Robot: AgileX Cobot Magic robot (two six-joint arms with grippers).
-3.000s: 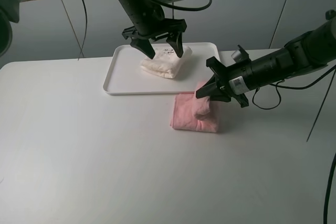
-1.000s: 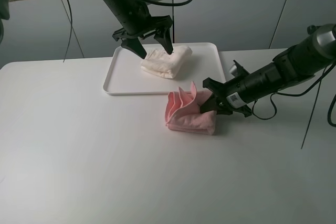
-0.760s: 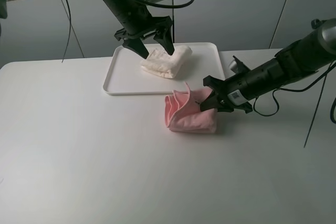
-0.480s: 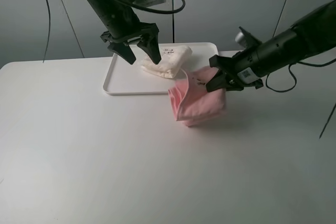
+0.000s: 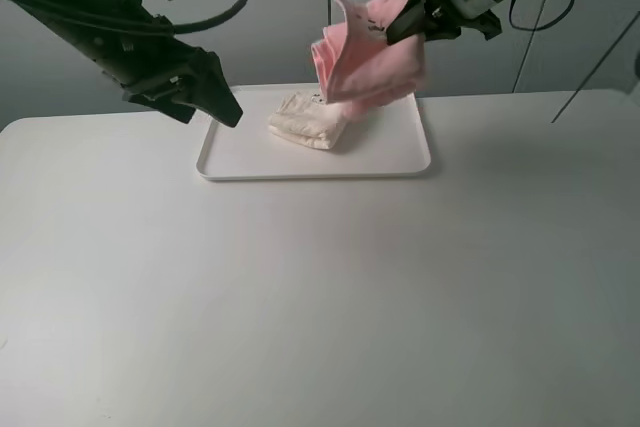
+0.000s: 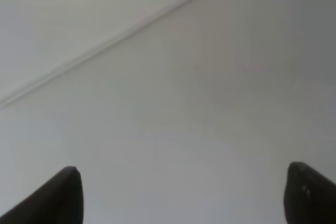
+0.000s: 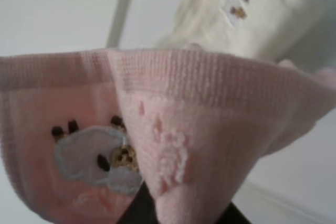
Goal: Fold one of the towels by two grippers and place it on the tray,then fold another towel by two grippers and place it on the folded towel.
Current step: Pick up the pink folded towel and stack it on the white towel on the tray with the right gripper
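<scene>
The robot's right gripper will release the pink towel on top of the folded cream-white towel (image 5: 311, 100) (image 7: 247, 17) on the white tray.
The folded cream-white towel (image 5: 312, 119) lies on the white tray (image 5: 240, 157) at the back of the table. My right gripper (image 5: 412, 17) is shut on an edge of the pink towel (image 5: 365, 52) and holds it high in the air; the cloth hangs bunched above the tray and the cream towel. In the right wrist view the pink towel (image 7: 157, 129) fills the foreground, with the cream towel (image 7: 252, 14) and the tray's rim (image 7: 122, 9) below it. My left gripper (image 5: 208, 107) is open and empty, hovering just left of the tray. Its fingertips (image 6: 63, 198) stand wide apart.
The white table (image 5: 320, 297) spreads out in front of the tray. Black cables trail from both arms near the grey back wall (image 5: 280, 17).
My right gripper has lifted the pink towel off the table and carried it up and back over the tray. My left arm has drawn away to the left of the tray.
</scene>
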